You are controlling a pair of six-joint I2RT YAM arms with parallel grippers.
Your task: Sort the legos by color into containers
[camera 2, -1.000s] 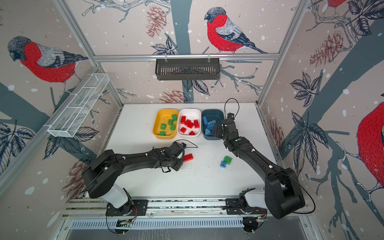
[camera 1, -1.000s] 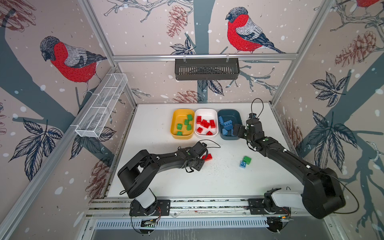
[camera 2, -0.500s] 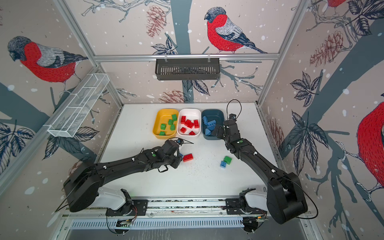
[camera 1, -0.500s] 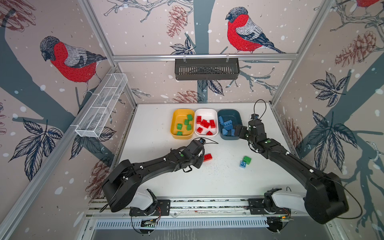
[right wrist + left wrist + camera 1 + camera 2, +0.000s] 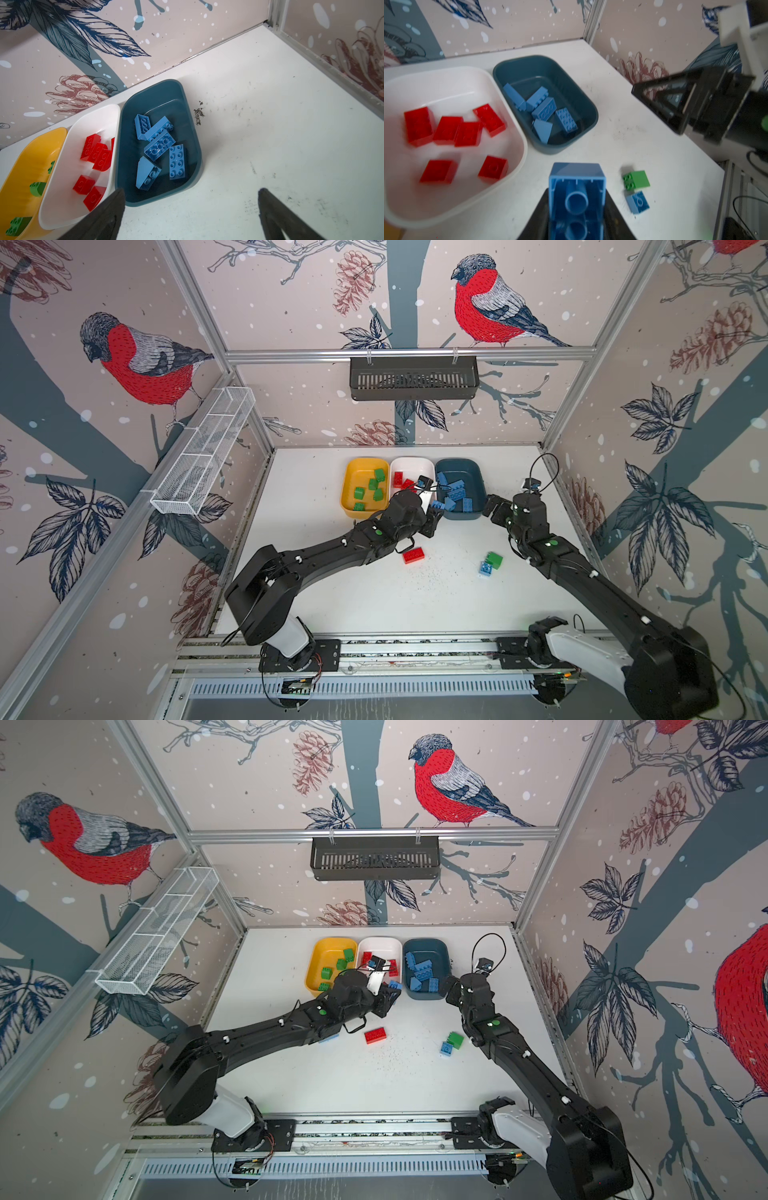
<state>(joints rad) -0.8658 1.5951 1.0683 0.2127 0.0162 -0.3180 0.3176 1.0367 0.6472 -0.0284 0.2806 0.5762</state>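
The robot's right gripper will next move to the green brick (image 5: 494, 560) next to the small blue brick on the table and close there.
My left gripper (image 5: 577, 209) is shut on a light blue lego (image 5: 577, 187), hollow underside toward the camera. In both top views it hovers just in front of the gap between the white tub (image 5: 415, 466) and the teal tub (image 5: 471, 477). My right gripper (image 5: 191, 193) stands open and empty over the table, beside the teal tub's near right corner (image 5: 494, 508). The yellow tub (image 5: 357, 477) holds green legos, the white one red legos (image 5: 446, 131), the teal one blue legos (image 5: 160, 145). On the table lie a red brick (image 5: 413, 555), a green brick (image 5: 494, 560) and a small blue brick (image 5: 485, 569).
In a top view another light blue brick (image 5: 328, 1039) peeks out from under the left forearm. A dark slatted basket (image 5: 413, 379) hangs on the back wall and a white wire basket (image 5: 203, 456) on the left wall. The right wall runs close to the right arm.
The left gripper has moved from beside the red brick toward the tubs, carrying the blue lego. The right gripper has drawn back a little from the teal tub, still open.
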